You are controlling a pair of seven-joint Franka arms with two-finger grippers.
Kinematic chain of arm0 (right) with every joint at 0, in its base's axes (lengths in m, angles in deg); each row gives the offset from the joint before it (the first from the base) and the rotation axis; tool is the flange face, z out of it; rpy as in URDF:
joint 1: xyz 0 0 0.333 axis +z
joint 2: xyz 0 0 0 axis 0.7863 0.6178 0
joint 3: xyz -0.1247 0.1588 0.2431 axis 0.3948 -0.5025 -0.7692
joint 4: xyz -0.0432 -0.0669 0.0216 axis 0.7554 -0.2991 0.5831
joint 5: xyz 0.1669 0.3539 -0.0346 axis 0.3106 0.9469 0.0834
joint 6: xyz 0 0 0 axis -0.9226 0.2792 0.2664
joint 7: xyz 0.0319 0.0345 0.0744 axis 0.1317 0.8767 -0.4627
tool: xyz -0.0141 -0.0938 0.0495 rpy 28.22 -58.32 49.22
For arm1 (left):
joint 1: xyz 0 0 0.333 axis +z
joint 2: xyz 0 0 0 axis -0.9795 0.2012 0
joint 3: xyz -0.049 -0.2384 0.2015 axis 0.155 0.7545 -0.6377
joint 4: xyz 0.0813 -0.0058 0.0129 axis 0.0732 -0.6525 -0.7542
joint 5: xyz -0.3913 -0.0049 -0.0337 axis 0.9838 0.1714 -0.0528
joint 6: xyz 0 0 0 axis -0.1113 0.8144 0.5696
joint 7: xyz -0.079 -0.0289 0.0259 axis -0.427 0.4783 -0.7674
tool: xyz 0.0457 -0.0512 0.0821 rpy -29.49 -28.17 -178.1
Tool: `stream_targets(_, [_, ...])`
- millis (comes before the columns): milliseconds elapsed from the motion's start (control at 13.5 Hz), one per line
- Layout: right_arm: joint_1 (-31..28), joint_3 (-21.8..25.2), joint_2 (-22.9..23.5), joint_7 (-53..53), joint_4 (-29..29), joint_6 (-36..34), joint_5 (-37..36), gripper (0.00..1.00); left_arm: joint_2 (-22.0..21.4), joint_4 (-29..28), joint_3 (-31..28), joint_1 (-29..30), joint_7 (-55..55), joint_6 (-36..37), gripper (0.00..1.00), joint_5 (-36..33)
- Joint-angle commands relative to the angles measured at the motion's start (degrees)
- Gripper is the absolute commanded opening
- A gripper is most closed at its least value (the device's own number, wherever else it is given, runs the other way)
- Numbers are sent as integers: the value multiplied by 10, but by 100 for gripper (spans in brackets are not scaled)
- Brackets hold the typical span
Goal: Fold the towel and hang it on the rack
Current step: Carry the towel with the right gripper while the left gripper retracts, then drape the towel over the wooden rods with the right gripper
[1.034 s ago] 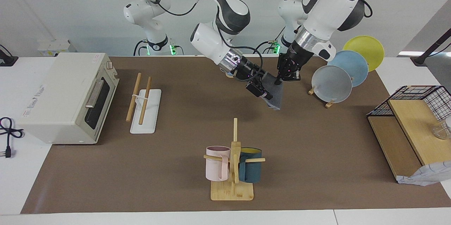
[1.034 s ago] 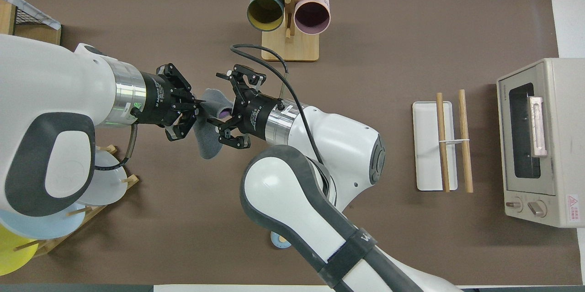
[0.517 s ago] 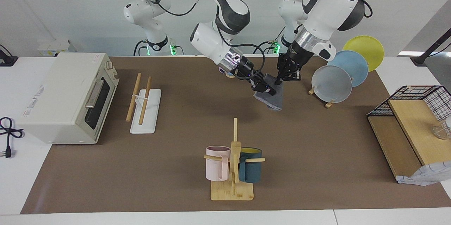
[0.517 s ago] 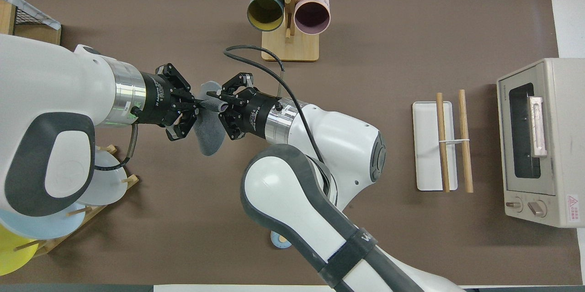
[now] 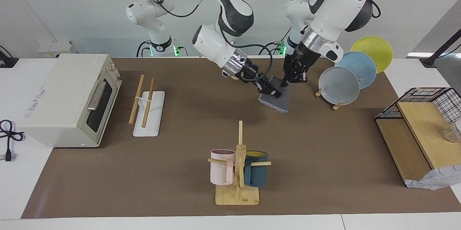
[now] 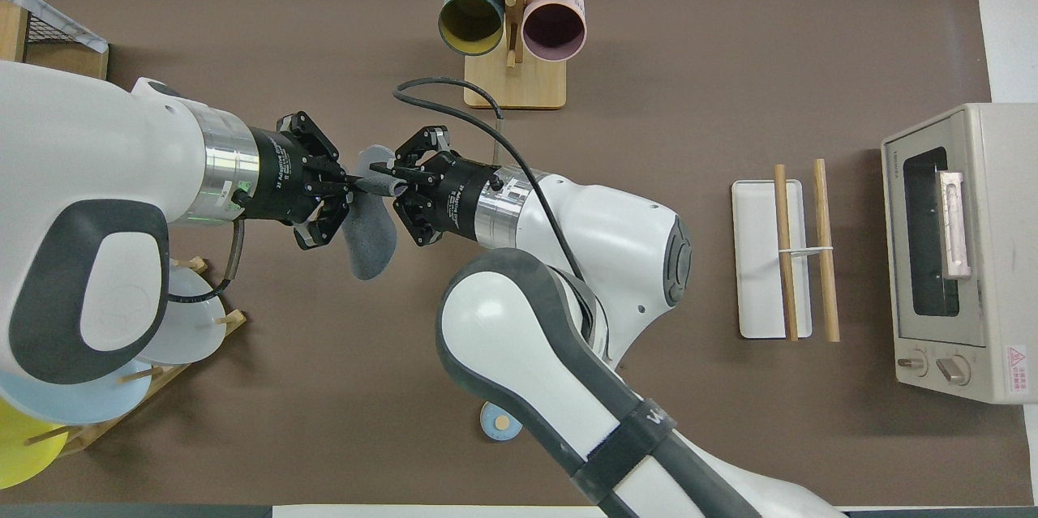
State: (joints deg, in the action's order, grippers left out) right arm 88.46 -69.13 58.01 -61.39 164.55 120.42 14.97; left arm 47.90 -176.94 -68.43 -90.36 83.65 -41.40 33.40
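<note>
My right gripper is going to let go of the towel draped over the middle of the rack's wooden rods [image 6: 790, 241], above the rack's white base.
The towel [image 5: 280, 101] [image 6: 369, 236] hangs dark grey side out over the middle of the table, between the two grippers. My left gripper [image 5: 286, 83] [image 6: 350, 187] is shut on its upper corner, on the side toward the plates. Beside it, my right gripper [image 5: 274, 93] [image 6: 388, 187] is shut on the same top edge, where the cloth is bunched into a roll. The rack [image 5: 148, 115] [image 6: 762, 259], a white base with two wooden rods, stands by the toaster oven with nothing on it.
A toaster oven [image 5: 68, 98] [image 6: 957, 250] stands at the right arm's end. The mug tree [image 5: 238, 172] [image 6: 511, 23] with two mugs is farther from the robots. Three plates sit on a stand [image 5: 340, 84]. A wire basket and wooden shelf [image 5: 417, 129] stand at the left arm's end.
My right gripper stood open around the towel's top edge a second ago and has since shut on it. The towel has stayed at about the same height. The left gripper kept its place.
</note>
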Motion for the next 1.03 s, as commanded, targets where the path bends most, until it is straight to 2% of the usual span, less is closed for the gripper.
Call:
stream_targets(0, [-45, -1, -19, 15, 4, -91, -126, 0, -16, -14, -7, 0, -108, 3, 100, 2])
stream_targets(148, [-96, -1, -42, 20, 5, -209, -258, 0, -16, -16, -12, 17, -224, 11, 100, 0])
stream_targets(222, [-119, -1, -53, 37, 6, -251, -294, 0, -16, -16, -12, 37, -285, 19, 100, 0])
stream_targets(443, [-176, -1, -94, 98, 66, -312, -309, 0, -16, -16, -12, 97, -499, 30, 100, -1])
stream_targets(665, [-246, -1, -127, 170, 133, -351, -324, 0, -16, -11, -12, 137, -686, 60, 100, -53])
stream_targets(739, [-266, -1, -141, 200, 149, -353, -349, 0, -14, -6, -12, 142, -739, 67, 100, -83])
stream_targets(961, [-331, -1, -174, 293, 154, -432, -455, 0, -2, 28, -13, 143, -880, 116, 100, -154])
